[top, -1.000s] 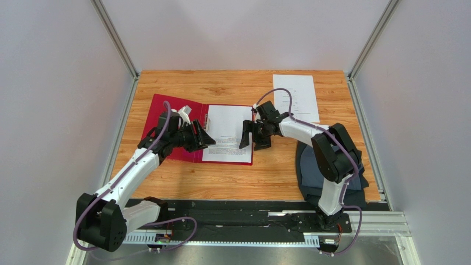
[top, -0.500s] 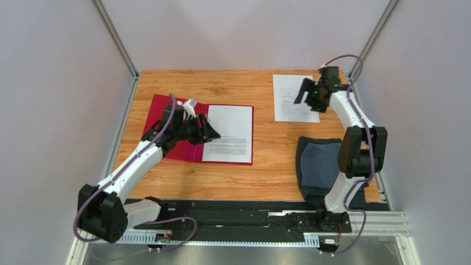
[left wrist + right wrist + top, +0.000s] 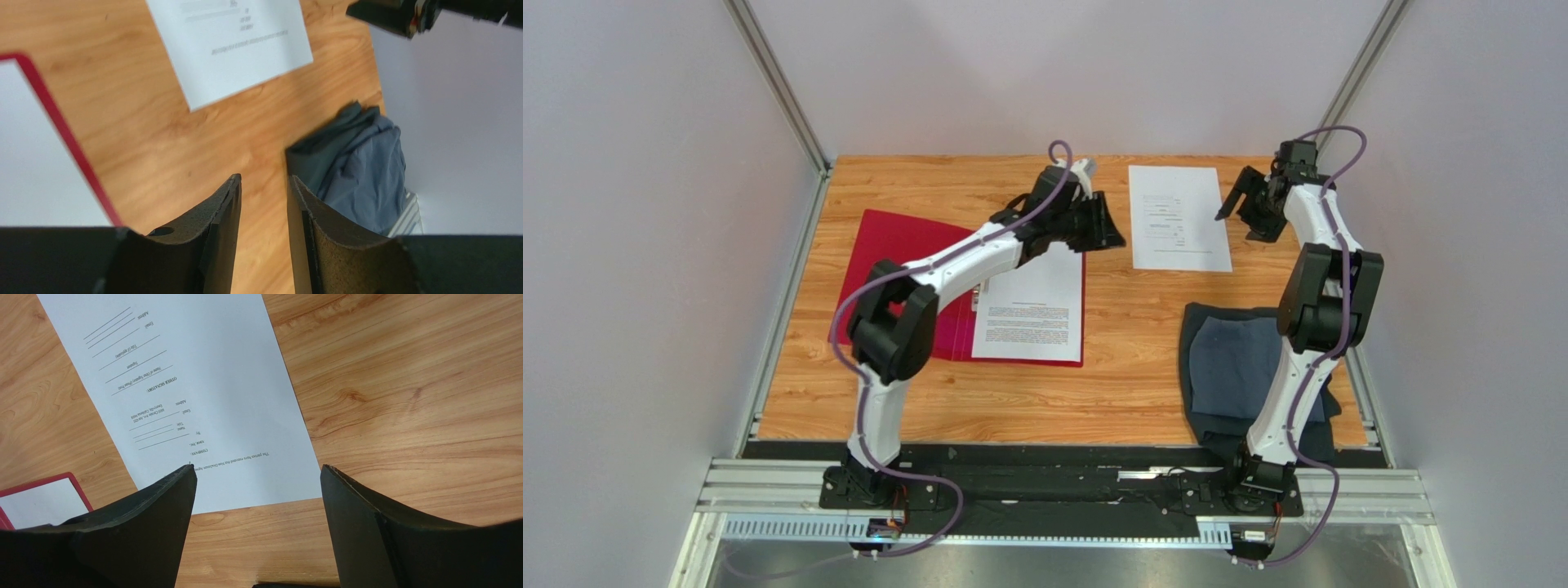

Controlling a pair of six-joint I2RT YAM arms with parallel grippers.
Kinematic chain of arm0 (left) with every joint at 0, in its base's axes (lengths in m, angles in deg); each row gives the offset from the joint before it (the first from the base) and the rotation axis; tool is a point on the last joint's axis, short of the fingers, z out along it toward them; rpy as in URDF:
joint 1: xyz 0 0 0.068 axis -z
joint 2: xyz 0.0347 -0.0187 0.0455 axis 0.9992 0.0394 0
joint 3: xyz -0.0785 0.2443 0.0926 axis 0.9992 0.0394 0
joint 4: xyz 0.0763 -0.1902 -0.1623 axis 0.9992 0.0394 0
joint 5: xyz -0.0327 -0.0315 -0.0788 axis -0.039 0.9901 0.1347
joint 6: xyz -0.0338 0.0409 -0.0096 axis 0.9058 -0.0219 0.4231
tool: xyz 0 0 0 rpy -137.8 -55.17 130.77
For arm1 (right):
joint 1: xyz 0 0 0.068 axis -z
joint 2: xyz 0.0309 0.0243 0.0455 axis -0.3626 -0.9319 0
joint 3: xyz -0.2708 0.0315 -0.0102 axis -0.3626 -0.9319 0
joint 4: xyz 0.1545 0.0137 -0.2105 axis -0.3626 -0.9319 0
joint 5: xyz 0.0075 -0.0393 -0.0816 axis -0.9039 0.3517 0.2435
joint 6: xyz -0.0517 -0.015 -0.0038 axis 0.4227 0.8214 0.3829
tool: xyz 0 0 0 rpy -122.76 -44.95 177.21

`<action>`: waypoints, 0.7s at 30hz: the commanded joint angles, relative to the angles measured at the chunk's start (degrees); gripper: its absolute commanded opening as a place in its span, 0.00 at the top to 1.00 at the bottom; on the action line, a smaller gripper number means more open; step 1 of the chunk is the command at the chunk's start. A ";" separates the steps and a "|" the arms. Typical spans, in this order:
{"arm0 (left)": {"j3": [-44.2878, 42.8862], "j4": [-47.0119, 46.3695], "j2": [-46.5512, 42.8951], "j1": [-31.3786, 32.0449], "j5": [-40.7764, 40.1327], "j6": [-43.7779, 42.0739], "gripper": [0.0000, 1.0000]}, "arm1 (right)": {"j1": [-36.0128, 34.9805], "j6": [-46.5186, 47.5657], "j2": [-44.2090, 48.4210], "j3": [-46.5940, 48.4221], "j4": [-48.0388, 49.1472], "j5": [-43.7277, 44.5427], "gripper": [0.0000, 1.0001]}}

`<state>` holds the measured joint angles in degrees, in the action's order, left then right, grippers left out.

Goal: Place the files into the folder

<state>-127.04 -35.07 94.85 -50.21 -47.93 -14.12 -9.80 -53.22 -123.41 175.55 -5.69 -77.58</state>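
Observation:
The robot's right gripper should next go to the loose sheet's edge [image 3: 1222,208] [image 3: 271,320] farthest from the red folder and close there.
The red folder [image 3: 891,251] lies open on the left of the table with one printed sheet [image 3: 1028,306] on its right half. The second sheet [image 3: 1179,218] lies loose at the far right; it also shows in the right wrist view [image 3: 184,386] and the left wrist view [image 3: 233,43]. My left gripper [image 3: 1104,228] hovers between folder and loose sheet, its jaws [image 3: 264,179] a narrow gap apart and empty. My right gripper [image 3: 1246,212] hangs just right of the loose sheet, open wide [image 3: 258,468] and empty.
A dark grey-blue folded cloth [image 3: 1247,368] lies at the near right by the right arm's base, also in the left wrist view [image 3: 362,165]. Grey walls and metal rails bound the wooden table [image 3: 1112,380] on three sides.
My left arm swung from the folder's left half to the far middle of the table. My right gripper left the folder's sheet and moved to the far right, beside the loose sheet.

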 commanded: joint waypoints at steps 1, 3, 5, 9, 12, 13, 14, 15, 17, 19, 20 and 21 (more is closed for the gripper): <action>-13.62 -3.50 11.67 1.83 -3.43 0.96 0.59 | 0.49 -0.64 0.18 1.66 3.08 -2.44 0.24; -21.71 -2.98 16.09 2.80 -6.06 2.36 0.64 | 0.75 -0.55 -0.17 1.92 2.99 -2.00 0.26; -28.46 -2.89 22.16 3.94 -8.26 4.98 0.66 | 1.10 -0.20 -0.52 2.36 2.55 -2.70 0.28; -39.46 -0.44 32.78 5.44 -11.43 10.44 0.78 | 1.46 1.03 -0.87 2.19 2.28 -3.41 0.28; -44.49 -0.43 36.84 6.05 -13.27 14.05 0.78 | 1.72 1.99 -0.78 0.87 2.72 -3.06 0.29; -44.93 -0.60 37.29 6.32 -14.85 14.58 0.78 | 1.72 2.17 -0.87 0.69 2.72 -2.88 0.28; -45.02 -0.78 37.56 6.49 -15.65 15.54 0.78 | 1.81 2.44 -1.05 0.25 2.72 -2.62 0.29; -45.11 -0.34 37.99 6.58 -16.44 16.25 0.78 | 1.98 2.79 -1.14 0.25 2.64 -2.70 0.29; -45.02 0.36 38.43 6.67 -16.62 19.31 0.78 | 2.25 2.88 -1.49 0.07 2.29 -3.05 0.29; -44.76 2.99 38.79 6.67 -18.29 22.30 0.78 | 2.16 3.31 -1.40 -0.80 2.46 -4.36 0.28; -44.59 3.44 38.88 6.67 -18.03 25.36 0.77 | 2.25 3.41 -1.40 -1.15 2.63 -4.90 0.27; -44.41 4.49 39.05 6.67 -17.77 26.61 0.77 | 2.16 3.32 -1.31 -1.85 2.72 -5.42 0.25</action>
<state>-168.85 -32.62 134.08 -43.47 -63.36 4.04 -7.92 -51.45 -124.07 175.13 -4.79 -80.66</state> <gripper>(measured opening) 0.224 0.726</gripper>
